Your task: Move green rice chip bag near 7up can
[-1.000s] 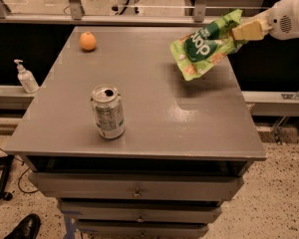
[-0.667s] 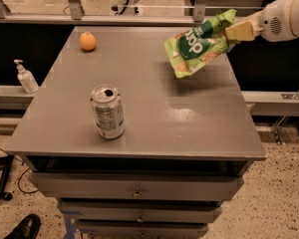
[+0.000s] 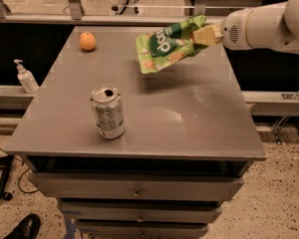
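I need to set the green rice chip bag down with my gripper on the grey table (image 3: 108, 82), just behind the 7up can.
The green rice chip bag (image 3: 167, 46) hangs in the air above the far middle of the grey table (image 3: 189, 113), tilted, its shadow on the tabletop below it. My gripper (image 3: 200, 35) comes in from the right on a white arm and is shut on the bag's upper right corner. The 7up can (image 3: 108, 112), silvery with an open pull-tab top, stands upright near the table's front left, well apart from the bag.
A small orange fruit (image 3: 87, 41) lies at the table's far left corner. A soap pump bottle (image 3: 25, 76) stands on a ledge to the left. Drawers (image 3: 134, 188) sit below the tabletop. A black shoe (image 3: 22, 228) shows at the bottom left.
My gripper has carried the bag to the left, from above the table's right side toward its middle, still lifted. The can and the fruit have not moved.
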Controlling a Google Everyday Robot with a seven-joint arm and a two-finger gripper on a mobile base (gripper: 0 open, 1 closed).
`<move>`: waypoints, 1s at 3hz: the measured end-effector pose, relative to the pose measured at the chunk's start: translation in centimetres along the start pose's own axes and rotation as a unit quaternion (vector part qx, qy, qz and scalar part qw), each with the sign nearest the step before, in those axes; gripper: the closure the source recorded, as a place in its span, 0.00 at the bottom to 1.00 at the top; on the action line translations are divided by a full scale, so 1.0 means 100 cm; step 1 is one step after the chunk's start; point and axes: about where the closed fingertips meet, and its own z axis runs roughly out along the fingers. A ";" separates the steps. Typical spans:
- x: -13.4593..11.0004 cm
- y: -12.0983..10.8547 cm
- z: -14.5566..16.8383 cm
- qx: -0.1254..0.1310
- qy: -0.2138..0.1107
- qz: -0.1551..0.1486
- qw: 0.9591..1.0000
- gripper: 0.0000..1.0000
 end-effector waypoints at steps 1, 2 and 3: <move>0.016 0.036 0.015 -0.025 0.004 0.019 1.000 1.00; 0.031 0.071 0.025 -0.050 0.003 0.042 0.998 1.00; 0.040 0.099 0.034 -0.074 -0.001 0.061 0.995 1.00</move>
